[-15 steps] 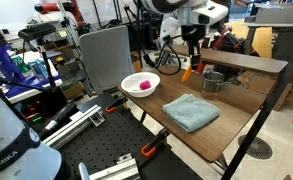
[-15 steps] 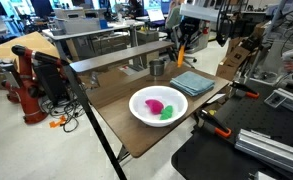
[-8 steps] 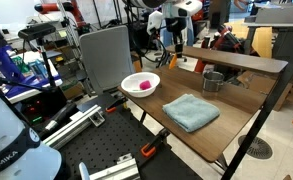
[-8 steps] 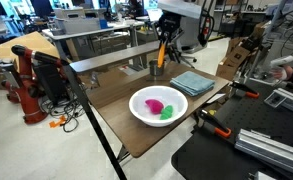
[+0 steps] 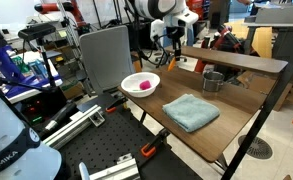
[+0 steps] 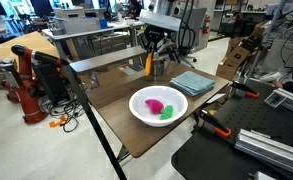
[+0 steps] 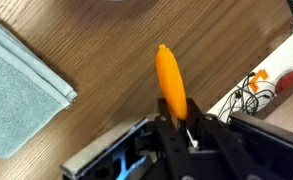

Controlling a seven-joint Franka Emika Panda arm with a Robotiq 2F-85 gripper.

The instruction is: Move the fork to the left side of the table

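The robot's gripper should release the fork on the bare wood (image 5: 177,86) (image 7: 141,62) between the white bowl and the metal cup.
My gripper (image 6: 149,52) is shut on the fork (image 6: 149,66) and holds it hanging, above the brown wooden table (image 6: 121,112) near its far edge, beyond the white bowl. In the wrist view the fork's orange carrot-shaped handle (image 7: 169,80) sticks out from between the shut fingers (image 7: 176,125) over bare wood (image 7: 106,50). In an exterior view the gripper (image 5: 168,42) hangs behind the bowl end of the table (image 5: 236,122); the fork is hard to make out there.
A folded blue-grey towel (image 5: 190,111) (image 6: 192,82) (image 7: 16,90) lies mid-table. A white bowl (image 5: 140,84) (image 6: 161,105) holds pink and green items. A metal cup (image 5: 213,80) stands under the raised shelf (image 5: 236,60). Orange-and-black clamps (image 5: 151,150) (image 6: 214,128) grip the table edge.
My gripper has carried the fork across the table, away from the metal cup and towel toward the end where the bowl stands.
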